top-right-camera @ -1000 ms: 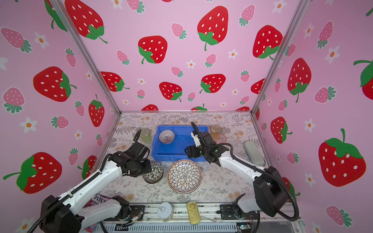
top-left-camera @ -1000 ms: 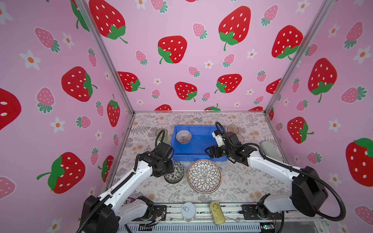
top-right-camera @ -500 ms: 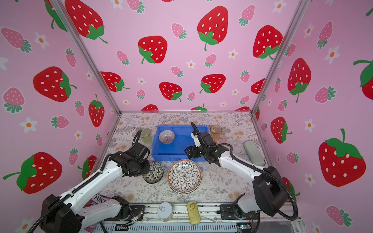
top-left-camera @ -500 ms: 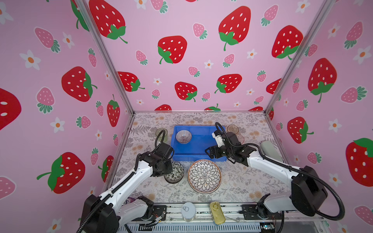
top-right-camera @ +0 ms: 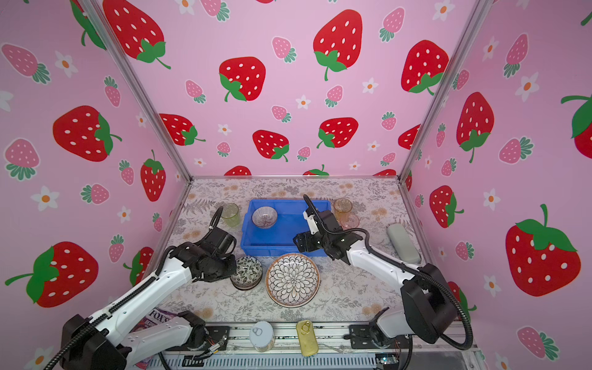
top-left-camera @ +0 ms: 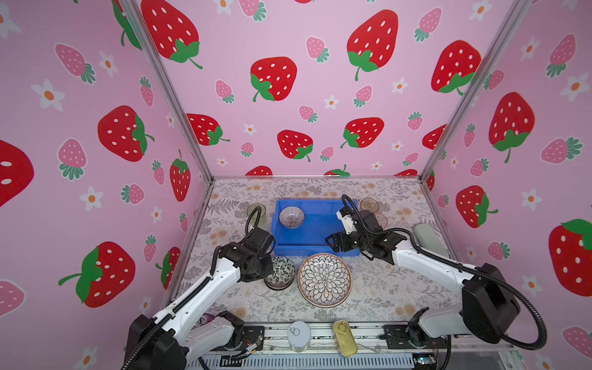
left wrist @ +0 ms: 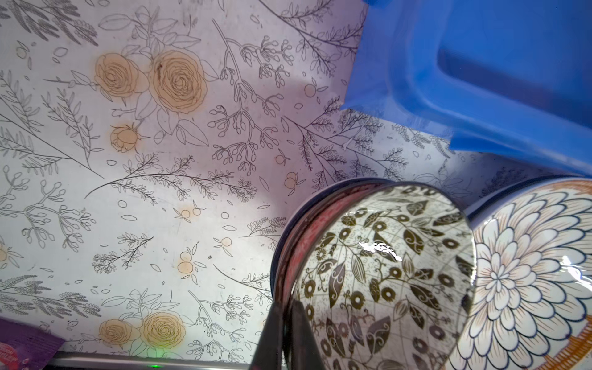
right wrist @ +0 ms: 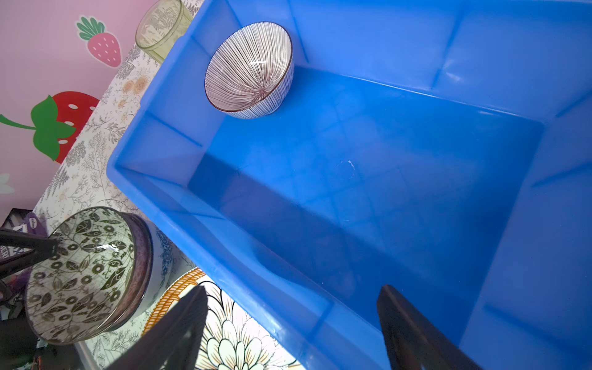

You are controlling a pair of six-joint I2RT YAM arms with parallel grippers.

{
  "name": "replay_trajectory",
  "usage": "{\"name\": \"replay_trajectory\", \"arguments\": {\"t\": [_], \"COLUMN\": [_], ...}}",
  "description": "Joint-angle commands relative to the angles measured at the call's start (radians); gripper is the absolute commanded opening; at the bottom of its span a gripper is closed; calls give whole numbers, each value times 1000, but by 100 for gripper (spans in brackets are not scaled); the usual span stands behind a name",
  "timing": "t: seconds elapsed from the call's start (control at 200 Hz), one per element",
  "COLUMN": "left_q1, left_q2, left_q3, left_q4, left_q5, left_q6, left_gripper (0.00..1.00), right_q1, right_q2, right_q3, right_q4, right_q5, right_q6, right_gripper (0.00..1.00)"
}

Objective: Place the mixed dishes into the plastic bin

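Note:
The lower bowl's rim crowds the black-floral bowl's rim at my left gripper, so next I open and pinch only the black-floral bowl's upper rim (left wrist: 301,275) before lifting.
My left gripper (left wrist: 286,333) is shut on the left rim of the black-floral bowl (left wrist: 384,272), which sits nested in another bowl just in front of the blue plastic bin (top-left-camera: 315,251). In both top views the bowl (top-left-camera: 281,272) (top-right-camera: 248,272) lies beside the petal-patterned plate (top-left-camera: 324,279). A purple-striped bowl (right wrist: 250,70) stands in the bin's far left corner. My right gripper (right wrist: 292,288) hangs open over the bin's near rim (right wrist: 224,230), one finger above the plate (right wrist: 243,339), the other above the bin floor, holding nothing.
A green tumbler (top-left-camera: 256,213) stands left of the bin; amber (top-left-camera: 369,205) and pink (top-left-camera: 382,220) tumblers stand at its right. A grey case (top-left-camera: 427,235) lies by the right wall. A silver tin (top-left-camera: 298,336), a gold tin (top-left-camera: 344,338) and a purple bag (top-right-camera: 153,320) sit at the front.
My left gripper's jaws have closed onto the black-floral bowl's rim. Both arms and the right gripper have stayed nearly still.

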Motion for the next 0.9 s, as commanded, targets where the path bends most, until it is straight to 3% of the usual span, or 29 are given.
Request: {"name": "replay_trajectory", "arguments": {"t": [0.0, 0.33, 0.53, 0.895], "left_q1": [-2, -2, -2, -2], "left_q2": [-5, -3, 4, 14], "left_q3": [11, 12, 12, 14], "left_q4": [-22, -23, -21, -12], "left_q5": [-14, -5, -4, -8], "left_q6": [-13, -16, -16, -16], "left_gripper": [3, 0, 16, 31], "right_q1": [-6, -7, -6, -8], "right_q2": [-23, -25, -23, -22], "right_q3": [-14, -15, -15, -17], "right_q4": [4, 4, 5, 5], "right_q5": [-3, -2, -2, -3], "right_q6": [5, 4, 3, 4], "right_gripper": [86, 86, 86, 86]}}
